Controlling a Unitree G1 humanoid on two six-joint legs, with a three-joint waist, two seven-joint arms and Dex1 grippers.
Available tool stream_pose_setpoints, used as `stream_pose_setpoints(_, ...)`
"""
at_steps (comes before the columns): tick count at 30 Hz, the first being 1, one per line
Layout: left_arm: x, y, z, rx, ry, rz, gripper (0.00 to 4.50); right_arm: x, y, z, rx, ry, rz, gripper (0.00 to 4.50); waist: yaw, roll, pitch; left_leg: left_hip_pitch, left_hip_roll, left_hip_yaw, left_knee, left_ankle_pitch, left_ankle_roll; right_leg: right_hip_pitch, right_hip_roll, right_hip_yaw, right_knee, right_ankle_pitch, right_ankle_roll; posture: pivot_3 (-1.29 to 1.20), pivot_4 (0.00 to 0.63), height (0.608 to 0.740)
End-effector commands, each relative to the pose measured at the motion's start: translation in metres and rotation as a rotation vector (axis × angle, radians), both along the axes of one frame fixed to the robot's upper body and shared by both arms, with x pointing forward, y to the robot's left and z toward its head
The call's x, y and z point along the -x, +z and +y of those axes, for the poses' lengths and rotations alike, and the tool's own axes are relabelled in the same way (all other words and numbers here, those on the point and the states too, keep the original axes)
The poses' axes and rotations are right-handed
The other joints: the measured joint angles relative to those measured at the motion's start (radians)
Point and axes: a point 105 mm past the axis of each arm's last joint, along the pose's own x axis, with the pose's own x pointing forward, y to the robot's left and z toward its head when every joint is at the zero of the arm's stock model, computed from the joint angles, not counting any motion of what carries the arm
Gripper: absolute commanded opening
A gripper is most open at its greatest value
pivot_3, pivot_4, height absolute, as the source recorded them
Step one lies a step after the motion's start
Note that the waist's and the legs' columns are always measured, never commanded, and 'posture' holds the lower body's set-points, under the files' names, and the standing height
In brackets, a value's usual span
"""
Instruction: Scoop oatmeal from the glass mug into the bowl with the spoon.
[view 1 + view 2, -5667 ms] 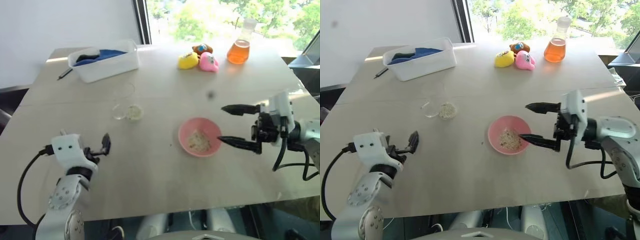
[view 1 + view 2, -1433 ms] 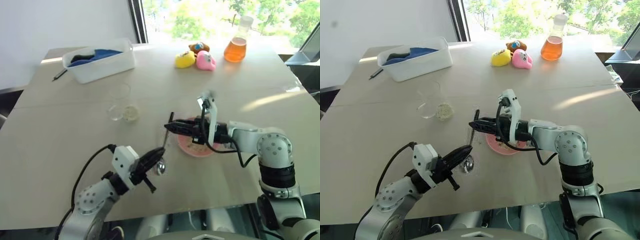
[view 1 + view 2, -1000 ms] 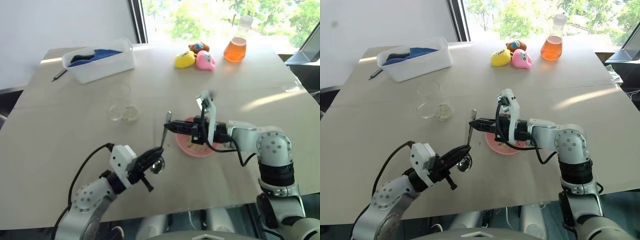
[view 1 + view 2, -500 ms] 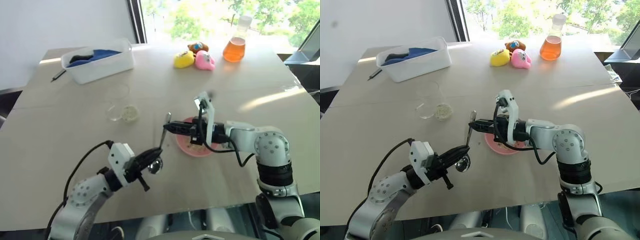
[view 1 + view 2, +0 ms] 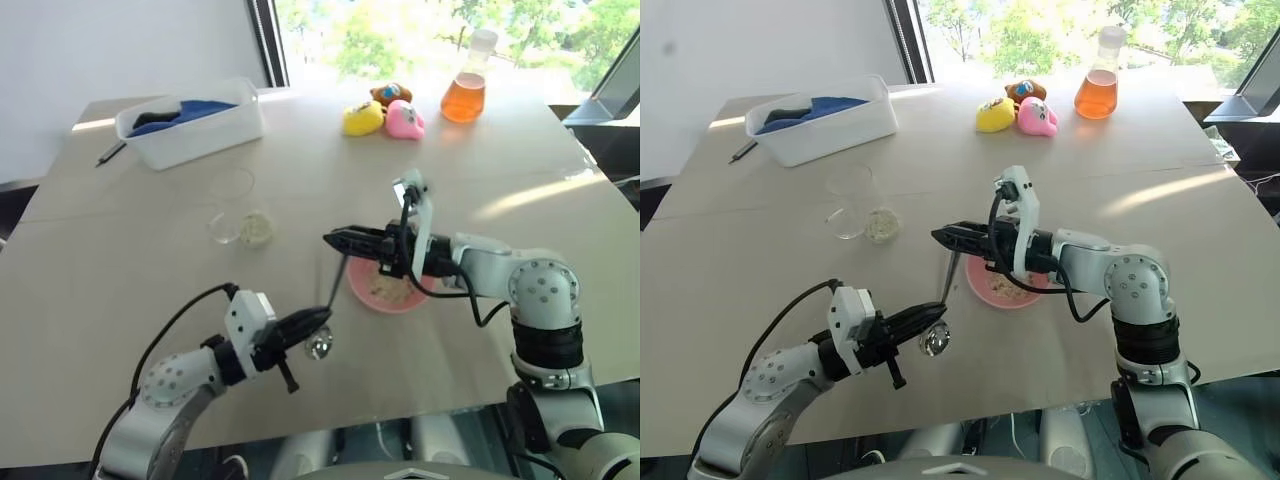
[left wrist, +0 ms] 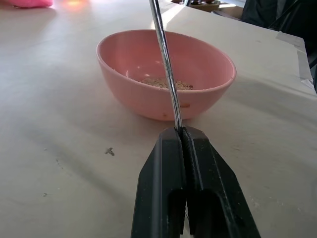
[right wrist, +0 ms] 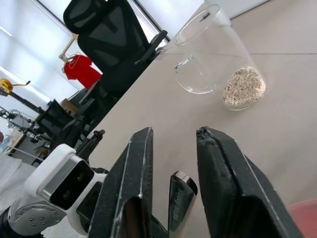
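The spoon is held by my left gripper just above its round end, so next my right gripper closes on the spoon handle's tip [image 5: 345, 259] before my left gripper opens.
My left gripper [image 6: 181, 131] is shut on the lower part of the silver spoon [image 5: 335, 285], just above its round end [image 5: 934, 341], low over the table in front of the pink bowl [image 5: 422, 296]. The handle rises to my right gripper [image 7: 173, 134], which points left. Its fingers [image 7: 141, 163] stand apart on either side of the handle's tip [image 7: 181, 191], so it is open. The bowl [image 6: 124, 54] holds some oatmeal [image 6: 161, 82]. The glass mug [image 5: 852, 200] sits further back on the left with oatmeal [image 5: 878, 224] in it.
At the back left stands a white tub [image 5: 225, 128] with blue cloth, a dark pen [image 5: 108, 152] beside it. Yellow [image 5: 362, 118] and pink [image 5: 405, 118] toys and an orange-liquid flask [image 5: 464, 92] line the far edge. An office chair [image 7: 106, 44] stands beyond the table.
My right gripper's fingers have parted from the top of the spoon handle. My left gripper keeps its hold lower on the spoon and has moved slightly to the right.
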Motion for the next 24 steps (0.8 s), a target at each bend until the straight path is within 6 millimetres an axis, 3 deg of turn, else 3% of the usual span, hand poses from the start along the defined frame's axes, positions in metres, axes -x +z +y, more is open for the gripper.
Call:
stream_pose_setpoints(1, -0.002, 0.01, 0.001, 0.03, 0.01, -0.045, 0.0, 0.009, 0.007, -0.002, -0.013, 0.039, -0.034, 1.44, 0.0, 0.0, 0.0, 0.0, 0.0, 0.0, 0.0, 0.0, 0.0, 0.0, 0.0, 0.0, 0.0, 0.0, 0.0, 0.0, 0.15, 0.74)
stream_pose_setpoints(6, -0.001, 0.012, 0.0, 0.056, -0.001, -0.033, 0.0, 0.018, 0.001, -0.008, 0.008, 0.106, -0.013, 1.44, 0.0, 0.0, 0.0, 0.0, 0.0, 0.0, 0.0, 0.0, 0.0, 0.0, 0.0, 0.0, 0.0, 0.0, 0.0, 0.0, 0.15, 0.74)
stream_pose_setpoints(17, 0.001, 0.01, 0.0, 0.046, -0.041, -0.016, 0.0, 0.02, 0.006, 0.0, -0.043, 0.158, -0.014, 1.44, 0.0, 0.0, 0.0, -0.001, 0.0, 0.001, 0.0, 0.0, 0.0, -0.001, 0.0, 0.001, 0.0, 0.0, 0.0, 0.0, 0.15, 0.74)
stream_pose_setpoints(22, 0.001, 0.009, 0.0, 0.043, -0.044, -0.013, 0.0, 0.021, 0.006, -0.001, -0.045, 0.16, -0.019, 0.07, 0.0, 0.0, 0.0, -0.001, 0.0, 0.0, 0.0, 0.0, 0.0, -0.001, 0.0, 0.001, 0.0, 0.0, 0.0, 0.0, 0.15, 0.74)
stream_pose_setpoints(24, 0.001, 0.009, 0.0, 0.043, -0.043, -0.012, 0.0, 0.021, 0.006, -0.001, -0.044, 0.161, -0.02, 0.07, 0.0, 0.0, 0.0, -0.001, 0.0, 0.0, 0.0, 0.0, 0.0, -0.001, 0.0, 0.001, 0.0, 0.0, 0.0, 0.0, 0.15, 0.74)
